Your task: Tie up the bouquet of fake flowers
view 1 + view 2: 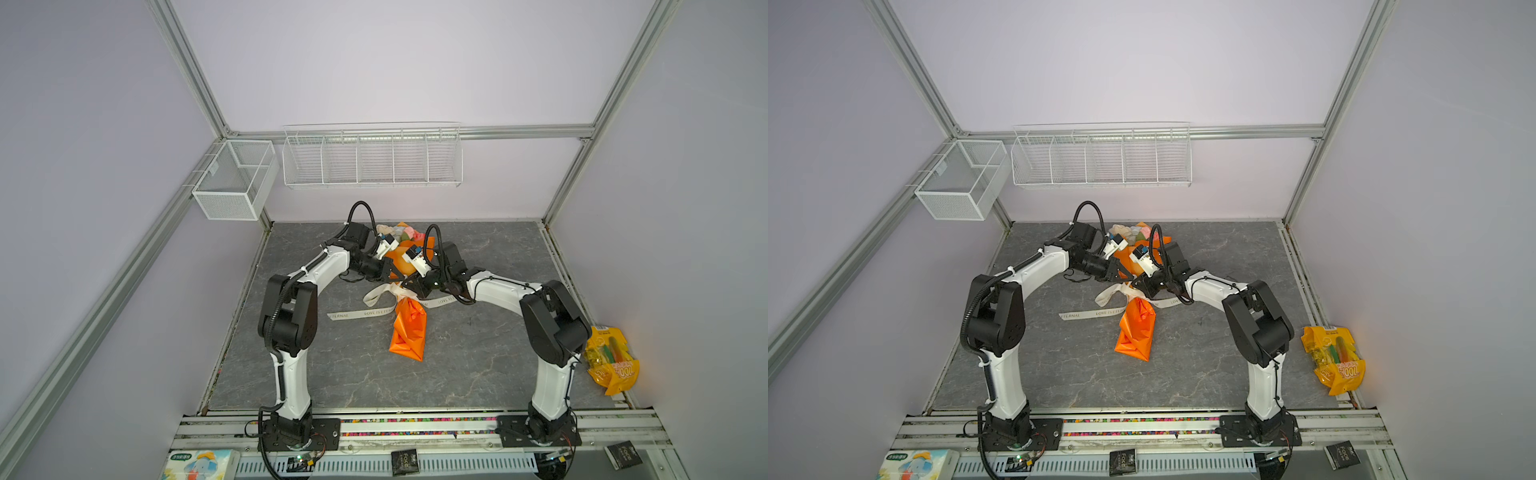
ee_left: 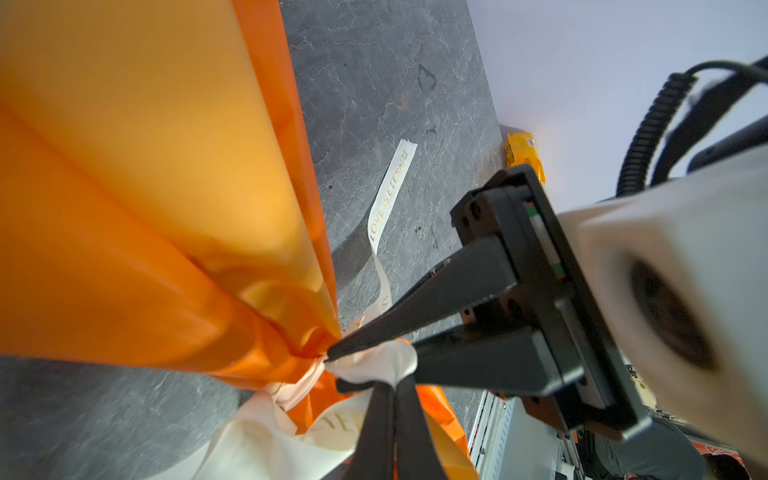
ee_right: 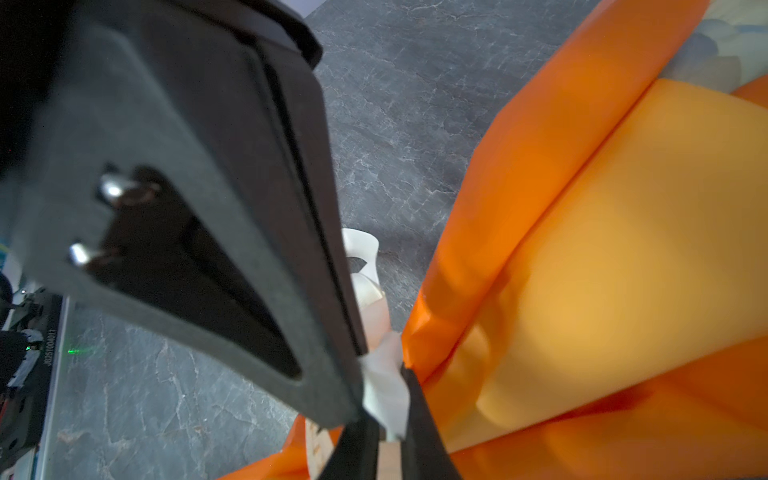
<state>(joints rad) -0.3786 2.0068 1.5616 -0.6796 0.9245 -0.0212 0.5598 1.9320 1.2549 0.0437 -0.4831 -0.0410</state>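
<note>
The edge of the ribbon's fold is all that my left gripper pinches, so it should take the fold nearer the bouquet's neck [image 2: 354, 364] before my right gripper opens.
The bouquet of fake flowers [image 1: 390, 230] lies on the grey table, its pale heads at the far end, also seen in the right wrist view [image 3: 715, 58]. Orange wrapping paper [image 1: 409, 328] covers the stems, and a cream lettered ribbon [image 1: 361, 313] gathers it at the neck. My two grippers meet at that neck. The left gripper [image 2: 392, 388] is shut on a fold of the ribbon [image 2: 374, 365]. The right gripper [image 3: 390, 419] is shut on the ribbon [image 3: 384, 386] right beside it. In both top views the left gripper [image 1: 1128, 276] and the right gripper [image 1: 1136, 284] nearly touch.
A yellow snack bag [image 1: 611, 359] lies at the table's right edge. A white wire rack [image 1: 372, 158] hangs on the back wall and a mesh basket [image 1: 235, 178] on the left wall. Loose ribbon ends [image 2: 390, 195] trail over the table on both sides of the wrap.
</note>
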